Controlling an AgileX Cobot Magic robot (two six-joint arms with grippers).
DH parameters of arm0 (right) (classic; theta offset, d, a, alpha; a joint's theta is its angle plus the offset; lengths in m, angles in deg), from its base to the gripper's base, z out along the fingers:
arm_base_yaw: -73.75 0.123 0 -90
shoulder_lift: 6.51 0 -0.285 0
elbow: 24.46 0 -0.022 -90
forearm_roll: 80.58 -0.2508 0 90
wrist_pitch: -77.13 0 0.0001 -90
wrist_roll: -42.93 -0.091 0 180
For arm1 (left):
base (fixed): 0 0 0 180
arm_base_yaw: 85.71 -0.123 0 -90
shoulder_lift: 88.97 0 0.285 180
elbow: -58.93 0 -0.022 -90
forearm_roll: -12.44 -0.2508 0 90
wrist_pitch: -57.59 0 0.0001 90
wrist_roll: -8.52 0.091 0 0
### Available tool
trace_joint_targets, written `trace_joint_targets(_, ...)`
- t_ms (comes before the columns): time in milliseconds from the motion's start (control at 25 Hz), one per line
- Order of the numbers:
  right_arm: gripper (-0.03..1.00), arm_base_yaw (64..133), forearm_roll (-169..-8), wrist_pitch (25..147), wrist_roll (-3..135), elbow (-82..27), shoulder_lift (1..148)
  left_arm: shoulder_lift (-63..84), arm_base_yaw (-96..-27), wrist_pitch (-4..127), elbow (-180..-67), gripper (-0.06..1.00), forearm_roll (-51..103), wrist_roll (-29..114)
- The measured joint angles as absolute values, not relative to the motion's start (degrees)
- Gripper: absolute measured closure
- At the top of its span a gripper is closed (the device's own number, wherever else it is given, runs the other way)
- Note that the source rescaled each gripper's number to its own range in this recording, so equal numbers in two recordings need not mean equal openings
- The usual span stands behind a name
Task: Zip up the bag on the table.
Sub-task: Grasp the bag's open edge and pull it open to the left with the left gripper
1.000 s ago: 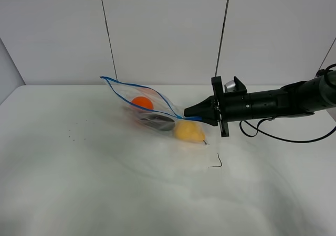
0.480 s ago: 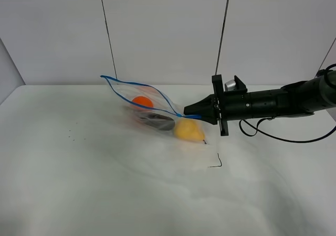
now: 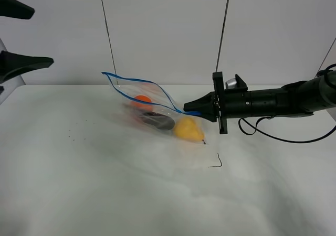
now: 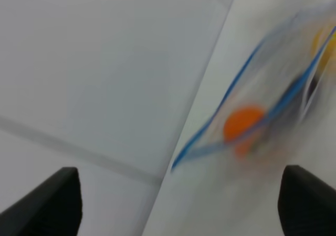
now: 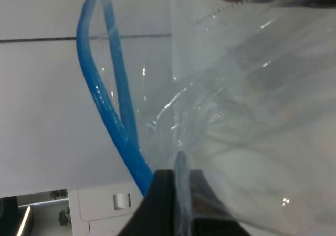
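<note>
The robot's left gripper needs to close on the bag's blue zipper strip (image 3: 180, 110) where the bag's two sides meet, beside the right gripper's fingers.
The bag (image 3: 149, 106) lies on the white table (image 3: 157, 199), an orange (image 3: 140, 100), a dark eggplant (image 3: 157, 121) and a yellow pear (image 3: 188, 129) showing through the clear plastic. Its blue zipper strip (image 3: 137, 82) gapes open, raised off the table. My right gripper (image 3: 190, 111) is shut on the strip's right end; the right wrist view shows its fingertips (image 5: 164, 186) pinching plastic beside the blue strip (image 5: 107, 110). My left gripper (image 3: 43, 35) hangs open at the upper left, well clear of the bag. Its blurred wrist view shows the bag (image 4: 247, 126) between two wide-apart fingers (image 4: 50, 204).
A black corner mark (image 3: 216, 162) sits on the table in front of the pear, and small dark specks (image 3: 71, 136) lie at the left. Thin dark seams run down the back wall. The right arm (image 3: 273, 102) stretches in from the right edge.
My left gripper has come into view at the upper left, open. The bag's mouth has shifted slightly and gapes a little wider. The right gripper has stayed shut on the strip's end.
</note>
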State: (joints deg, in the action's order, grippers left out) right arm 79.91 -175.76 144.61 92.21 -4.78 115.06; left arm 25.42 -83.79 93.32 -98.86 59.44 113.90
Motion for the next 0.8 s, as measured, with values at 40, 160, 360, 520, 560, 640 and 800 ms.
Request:
trace_joint_targets(40, 0.97, 79.91, -175.82, 144.61, 92.21, -4.78, 115.06, 25.05, -81.73, 92.63, -98.86, -0.03, 60.61, 114.18)
trace_joint_targets(160, 0.97, 79.91, -175.96, 144.61, 92.21, -4.78, 115.06, 23.38, -74.91, 88.95, -98.55, -0.03, 62.9, 114.45)
trace_joint_targets(360, 0.97, 79.91, -176.07, 144.61, 92.21, -4.78, 115.06, 17.64, -63.66, 81.3, -97.48, -0.03, 63.59, 114.52)
trace_joint_targets(520, 0.97, 79.91, -176.11, 144.61, 92.21, -4.78, 115.06, 11.7, -55.39, 77.0, -97.47, -0.03, 63.66, 114.39)
trace_joint_targets(560, 0.97, 79.91, -176.11, 144.61, 92.21, -4.78, 115.06, 10.19, -52.95, 74.84, -97.47, -0.03, 63.7, 114.34)
trace_joint_targets(640, 0.97, 79.91, -176.11, 144.61, 92.21, -4.78, 115.06, 7.35, -48.17, 68.32, -97.43, -0.03, 63.7, 114.34)
trace_joint_targets(800, 0.97, 79.91, -176.11, 144.61, 92.16, -4.78, 115.06, 1.07, -40.63, 52.16, -97.43, -0.03, 63.7, 114.34)
